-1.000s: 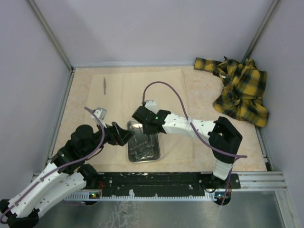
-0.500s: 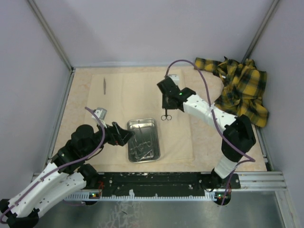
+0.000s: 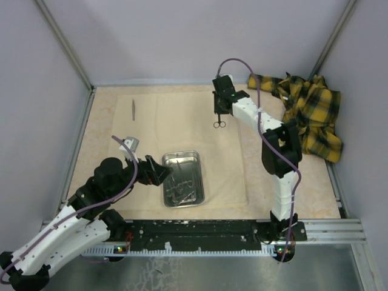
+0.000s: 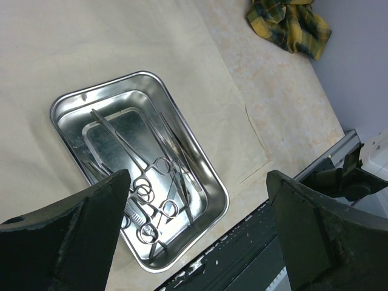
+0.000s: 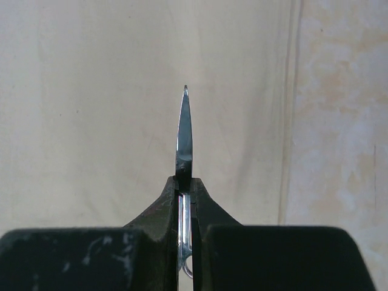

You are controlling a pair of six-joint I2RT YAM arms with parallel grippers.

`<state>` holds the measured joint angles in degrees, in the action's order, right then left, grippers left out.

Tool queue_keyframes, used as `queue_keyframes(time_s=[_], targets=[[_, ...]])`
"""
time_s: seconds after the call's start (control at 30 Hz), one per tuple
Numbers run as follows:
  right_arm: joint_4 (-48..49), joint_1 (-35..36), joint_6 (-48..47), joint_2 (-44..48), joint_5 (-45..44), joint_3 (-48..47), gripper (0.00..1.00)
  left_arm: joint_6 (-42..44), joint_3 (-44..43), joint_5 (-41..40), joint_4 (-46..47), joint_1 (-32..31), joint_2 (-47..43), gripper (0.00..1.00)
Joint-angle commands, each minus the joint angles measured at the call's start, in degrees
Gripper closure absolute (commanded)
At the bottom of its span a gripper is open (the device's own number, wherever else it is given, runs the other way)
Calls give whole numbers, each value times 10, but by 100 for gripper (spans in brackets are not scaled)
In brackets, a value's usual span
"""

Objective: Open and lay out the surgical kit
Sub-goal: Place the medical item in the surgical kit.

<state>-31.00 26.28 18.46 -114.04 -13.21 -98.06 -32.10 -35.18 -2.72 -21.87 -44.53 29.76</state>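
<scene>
Next, my right gripper lets go of the scissors on the beige wrap's far corner [image 3: 226, 108], just inside the edge that faces the plaid cloth.
The pale beige cloth wrap [image 3: 176, 121] lies spread flat on the table. The shiny steel tray [image 3: 182, 179] sits on its near part and holds several ring-handled forceps and clamps [image 4: 151, 188]. One thin metal tool [image 3: 133, 109] lies alone at the wrap's far left. My right gripper [image 3: 217, 115] is shut on a pair of scissors [image 3: 218, 123], held above the wrap's far right; the blade [image 5: 183, 136] sticks out past the fingers [image 5: 163, 203]. My left gripper [image 3: 162, 173] is open and empty, hovering at the tray's left edge, above it in the left wrist view [image 4: 194, 242].
The yellow-and-black plaid cloth [image 3: 306, 112] is bunched at the far right corner, also in the left wrist view [image 4: 288, 24]. Grey walls enclose the table on three sides. A black rail [image 3: 200, 233] runs along the near edge.
My right gripper has lifted the scissors out of the tray and carried them away to the far right of the wrap. The left arm has barely moved.
</scene>
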Motion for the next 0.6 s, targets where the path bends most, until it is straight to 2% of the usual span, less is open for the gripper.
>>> queue_keyframes(time_s=[0.0, 0.23, 0.57], targets=[[30, -24, -48, -73, 17, -89, 100, 11, -11, -8, 15, -2, 5, 0], [34, -53, -65, -155, 25, -166, 100, 14, -2, -13, 25, -2, 15, 0], [12, -73, -89, -224, 41, -260, 100, 15, 7, -19, 33, -2, 29, 0]])
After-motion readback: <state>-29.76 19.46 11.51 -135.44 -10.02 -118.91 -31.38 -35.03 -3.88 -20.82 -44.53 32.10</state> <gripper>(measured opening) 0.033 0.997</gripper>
